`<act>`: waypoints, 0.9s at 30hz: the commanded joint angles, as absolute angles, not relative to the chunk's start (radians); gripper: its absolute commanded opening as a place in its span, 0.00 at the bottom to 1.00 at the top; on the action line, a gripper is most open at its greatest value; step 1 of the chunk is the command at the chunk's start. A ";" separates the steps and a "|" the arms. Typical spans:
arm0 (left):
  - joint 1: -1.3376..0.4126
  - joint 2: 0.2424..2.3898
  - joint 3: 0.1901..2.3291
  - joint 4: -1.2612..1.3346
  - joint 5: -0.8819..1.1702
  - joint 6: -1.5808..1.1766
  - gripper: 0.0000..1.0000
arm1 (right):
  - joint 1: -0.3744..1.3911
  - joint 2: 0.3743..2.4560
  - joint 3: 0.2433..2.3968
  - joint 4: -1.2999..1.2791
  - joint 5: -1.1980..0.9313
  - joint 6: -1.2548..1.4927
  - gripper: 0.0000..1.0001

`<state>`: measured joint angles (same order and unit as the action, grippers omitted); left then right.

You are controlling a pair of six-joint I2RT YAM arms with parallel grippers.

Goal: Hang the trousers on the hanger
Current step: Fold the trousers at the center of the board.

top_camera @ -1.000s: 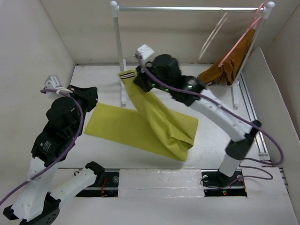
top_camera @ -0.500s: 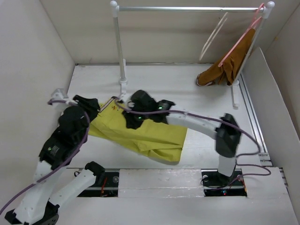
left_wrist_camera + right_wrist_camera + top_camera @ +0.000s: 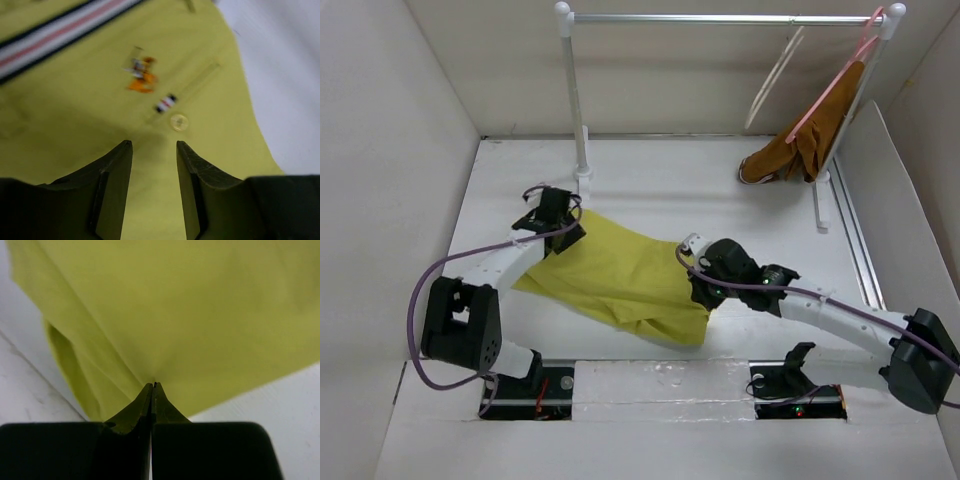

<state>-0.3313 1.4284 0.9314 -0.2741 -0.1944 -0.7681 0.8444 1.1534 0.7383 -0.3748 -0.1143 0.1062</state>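
The robot's right gripper pinches the trousers next to the fold, short of the near corner of the leg end, so it should open, back away and take that near corner (image 3: pixel 700 339).
The yellow-green trousers (image 3: pixel 620 272) lie flat on the white table, waistband end at the left. My left gripper (image 3: pixel 565 232) hovers open over that end; in the left wrist view (image 3: pixel 154 145) both fingers stand apart just above the cloth (image 3: pixel 75 115), near a button (image 3: pixel 179 122) and the striped waistband (image 3: pixel 60 32). My right gripper (image 3: pixel 704 294) is at the trousers' right edge; in the right wrist view (image 3: pixel 154 385) its jaws are shut, pinching the puckered cloth (image 3: pixel 190 305). The cream-white hanger (image 3: pixel 775 75) hangs empty on the rail.
The metal rail (image 3: pixel 720 18) spans the back on two posts, the left post (image 3: pixel 578 100) standing just behind the trousers. A pink hanger (image 3: pixel 835 80) with a rust-brown garment (image 3: pixel 800 150) hangs at the right end. White walls enclose the table on both sides.
My right gripper brought the lifted trousers down flat and shifted to their right edge. My left arm stretched out from the left to the waistband end.
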 commanded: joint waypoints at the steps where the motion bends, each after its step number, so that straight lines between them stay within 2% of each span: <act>1: -0.165 1.339 0.839 -0.189 -0.069 -0.750 0.36 | 0.830 1.065 0.681 -0.379 -0.048 0.153 0.00; 4: 0.004 1.313 0.730 -0.170 -0.016 -0.718 0.37 | 0.854 0.987 0.641 -0.400 -0.018 0.201 0.00; 5: 0.044 1.316 0.697 -0.176 -0.005 -0.707 0.37 | 0.867 0.941 0.623 -0.403 -0.017 0.201 0.05; 6: 0.078 1.318 0.680 -0.179 0.024 -0.701 0.36 | 0.867 0.921 0.612 -0.405 -0.014 0.212 0.17; 8: 0.152 1.312 0.637 -0.192 0.029 -0.695 0.36 | 0.856 0.899 0.580 -0.391 -0.021 0.219 0.33; 11: 0.212 1.264 0.623 -0.228 0.025 -0.725 0.36 | 0.847 0.926 0.577 -0.391 -0.063 0.204 0.34; 13: 0.235 1.211 0.618 -0.281 0.021 -0.764 0.36 | 0.856 0.960 0.600 -0.400 -0.061 0.196 0.38; 16: 0.235 1.042 0.630 -0.311 0.070 -0.781 0.37 | 0.868 1.006 0.617 -0.367 -0.078 0.186 0.43; 18: 0.178 0.905 0.647 -0.244 0.136 -0.767 0.38 | 0.881 1.029 0.627 -0.354 -0.051 0.187 0.36; 20: 0.088 0.960 0.759 -0.262 0.175 -0.753 0.37 | 0.881 1.055 0.653 -0.374 0.029 0.189 0.34; 22: -0.114 1.009 0.834 -0.265 0.108 -0.743 0.37 | 0.881 1.065 0.670 -0.368 0.054 0.172 0.34; 24: -0.330 1.141 0.966 -0.285 0.051 -0.698 0.40 | 0.881 1.069 0.672 -0.357 0.080 0.169 0.35; 25: -0.427 1.275 1.097 -0.352 0.051 -0.658 0.42 | 0.881 1.086 0.673 -0.362 0.115 0.170 0.34; 27: -0.460 1.403 1.207 -0.400 0.076 -0.620 0.43 | 0.881 1.106 0.676 -0.359 0.114 0.157 0.32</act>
